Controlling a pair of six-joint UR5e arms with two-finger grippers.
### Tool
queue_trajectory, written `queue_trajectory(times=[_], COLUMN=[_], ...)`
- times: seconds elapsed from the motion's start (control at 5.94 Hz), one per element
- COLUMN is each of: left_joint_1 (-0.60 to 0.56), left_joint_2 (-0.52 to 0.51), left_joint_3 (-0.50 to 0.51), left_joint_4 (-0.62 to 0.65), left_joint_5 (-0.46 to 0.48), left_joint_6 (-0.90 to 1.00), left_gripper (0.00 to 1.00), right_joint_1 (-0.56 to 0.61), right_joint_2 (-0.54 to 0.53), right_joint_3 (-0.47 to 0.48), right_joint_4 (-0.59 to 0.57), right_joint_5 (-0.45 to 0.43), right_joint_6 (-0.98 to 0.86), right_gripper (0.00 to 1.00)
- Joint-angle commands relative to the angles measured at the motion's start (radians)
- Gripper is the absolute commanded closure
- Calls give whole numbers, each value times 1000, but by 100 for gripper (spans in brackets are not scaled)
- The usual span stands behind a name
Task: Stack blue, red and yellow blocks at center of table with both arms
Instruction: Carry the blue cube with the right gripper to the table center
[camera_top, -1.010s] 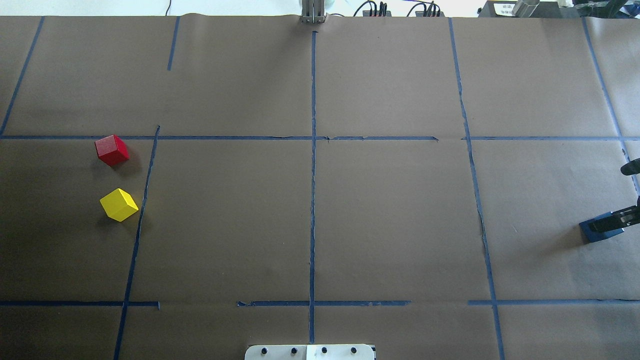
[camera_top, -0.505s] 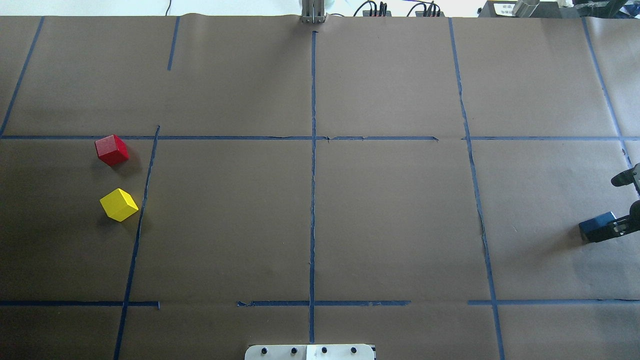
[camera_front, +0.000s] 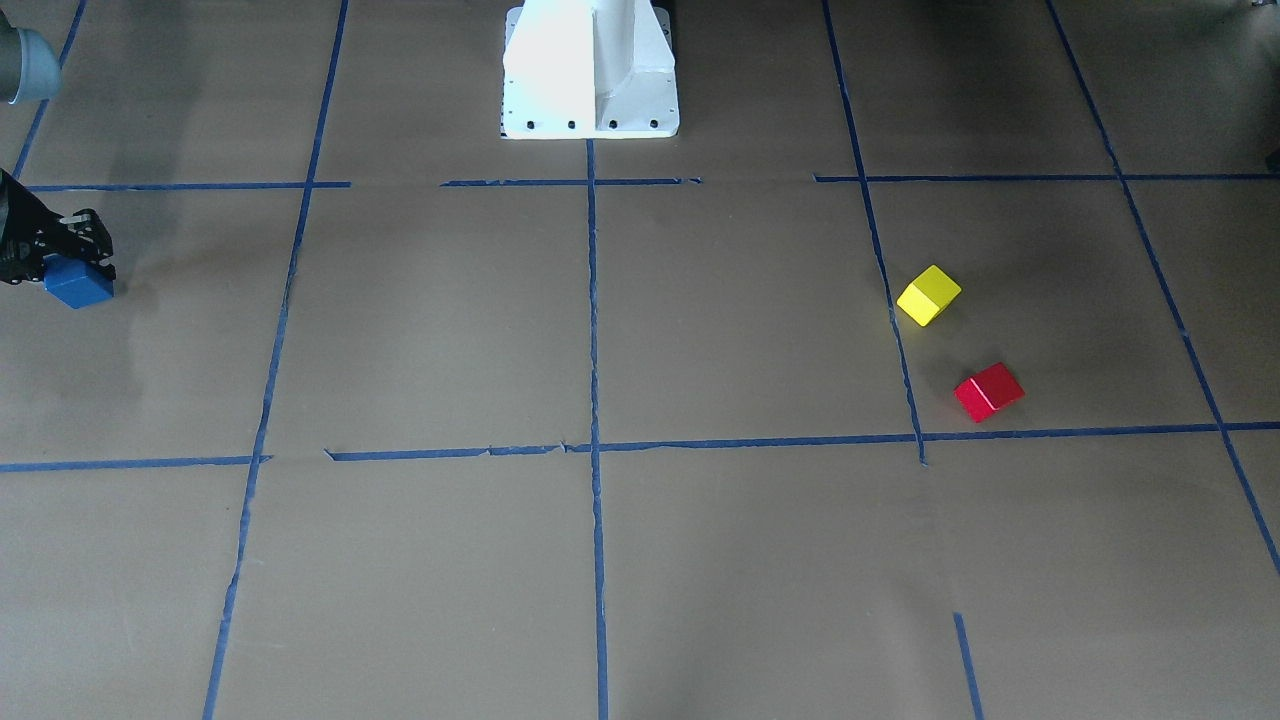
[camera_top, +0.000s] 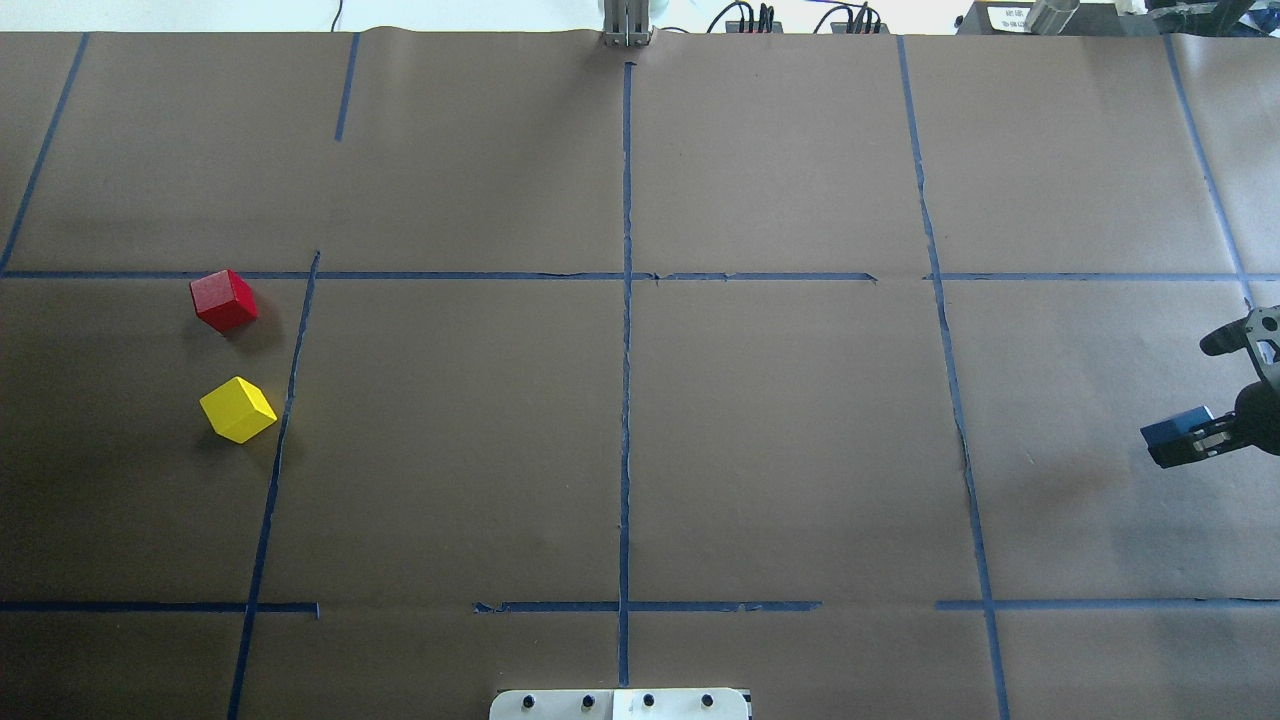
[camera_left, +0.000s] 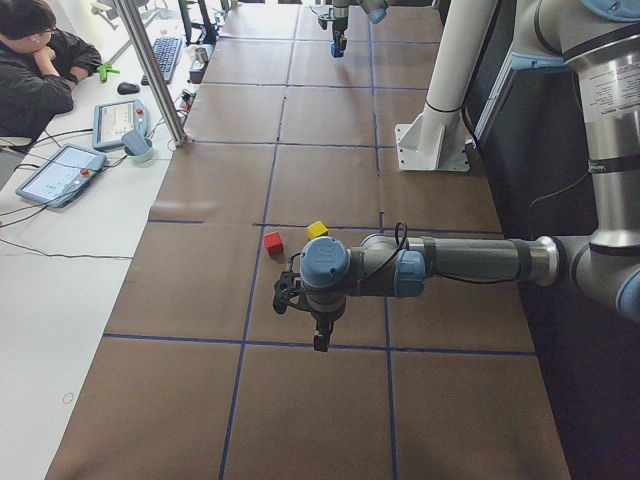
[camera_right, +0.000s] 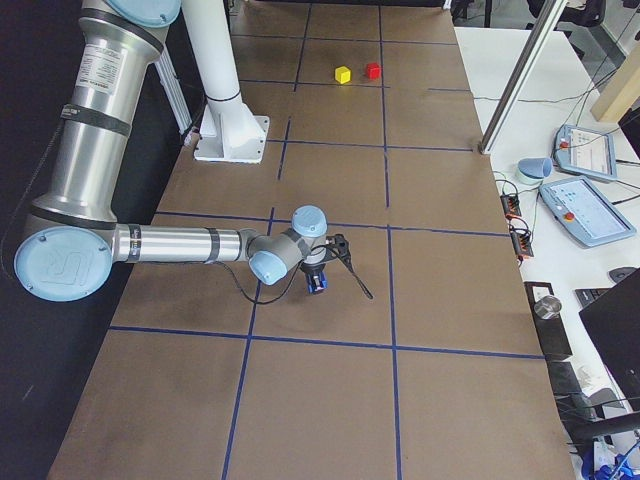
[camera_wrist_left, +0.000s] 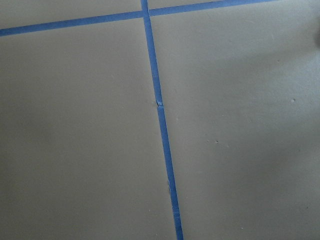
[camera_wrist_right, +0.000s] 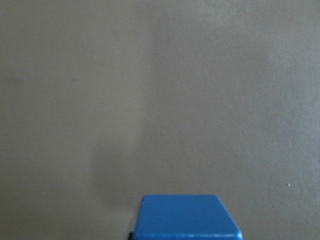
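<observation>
Next, I set the blue block down with my right gripper on the middle tape line (camera_front: 612, 358) between the white robot base and the tape crossing. It is now a little above the paper.
My right gripper (camera_top: 1205, 440) is shut on the blue block (camera_top: 1168, 438) and holds it a little above the paper at the table's far right; the gripper (camera_front: 72, 268) and the block (camera_front: 80, 286) also show in the front-facing view, and the block fills the bottom edge of the right wrist view (camera_wrist_right: 185, 220). The red block (camera_top: 224, 299) and the yellow block (camera_top: 238, 408) lie apart on the table's left side. My left gripper (camera_left: 318, 338) shows only in the exterior left view, hovering near those two blocks; I cannot tell if it is open or shut.
Brown paper with blue tape lines (camera_top: 626, 350) covers the table. The white robot base (camera_front: 590, 70) stands at the near-middle edge. A metal post (camera_left: 155, 70) and an operator's side table with tablets (camera_left: 60, 170) lie beyond the far edge.
My right gripper has moved leftward, toward the table's middle, with the blue block in it, and the block has come up off the paper. The red and yellow blocks have not moved.
</observation>
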Motion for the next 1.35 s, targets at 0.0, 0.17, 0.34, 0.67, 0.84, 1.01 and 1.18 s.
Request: queue_trajectory(times=[0.0,0.17,0.34,0.67,0.84,1.01,1.18], left_joint_1=[0,0,0,0,2,2,2], left_joint_2=[0,0,-2,-3,-6,-9,-9], left_joint_3=[-3,-8,-11,-11,-11,-10,-10], left_joint_4=[0,0,0,0,0,0,0], left_joint_5=[0,-2,-2,-2,-2,-2,-2], left_joint_6=[0,0,0,0,2,0,0], left_gripper=[0,0,0,0,0,0,0], right_joint_1=[-5,-11,-65,-213,-265,-306,-334], right_joint_2=[164,378,573,952,1111,1207,1269], right_joint_3=[76,77,65,-154,-317,-416,-477], right_joint_4=[-125,-375,-587,-698,-695,-692,-689], right_joint_5=[0,-2,-12,-115,-161,-187,-216], right_joint_6=[210,220,223,498,584,641,657], right_gripper=[100,100,100,100,100,100,100])
